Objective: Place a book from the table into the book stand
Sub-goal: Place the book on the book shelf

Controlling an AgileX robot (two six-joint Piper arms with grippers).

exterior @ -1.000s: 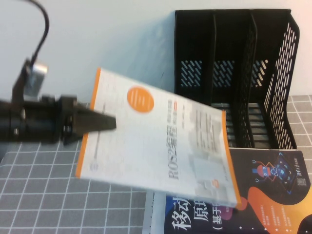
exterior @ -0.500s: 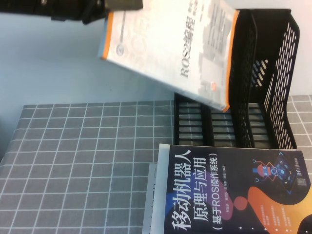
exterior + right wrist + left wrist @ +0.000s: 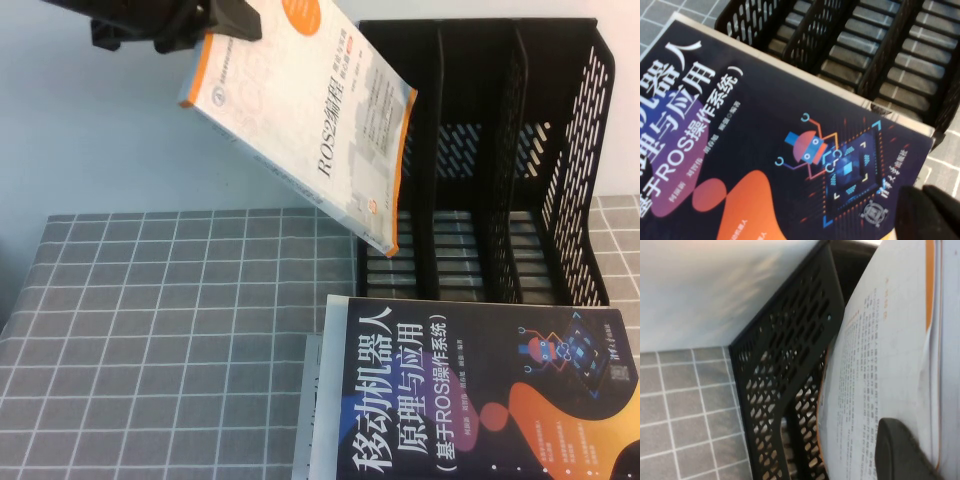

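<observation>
My left gripper is to let go of the white book upright in the stand's end slot (image 3: 379, 284) (image 3: 789, 442) next to the wide open grey mat.
My left gripper (image 3: 225, 22) is shut on a white book with orange edges (image 3: 310, 120) and holds it high and tilted, its lower corner hanging in front of the leftmost slot of the black book stand (image 3: 520, 160). In the left wrist view the book's back cover (image 3: 880, 365) lies beside the stand's perforated wall (image 3: 785, 375), with one finger (image 3: 900, 450) pressed on it. A dark blue book (image 3: 470, 390) lies flat on the table in front of the stand. My right gripper (image 3: 932, 212) hovers over that book's corner (image 3: 790, 150), fingers together.
A grey checked mat (image 3: 160, 330) covers the table left of the blue book. Another book's pale edge (image 3: 308, 410) shows under the blue one. A pale blue wall stands behind the stand.
My left gripper has carried the white book higher up, then moved it left, so its lower corner now hangs before the stand's left slot.
</observation>
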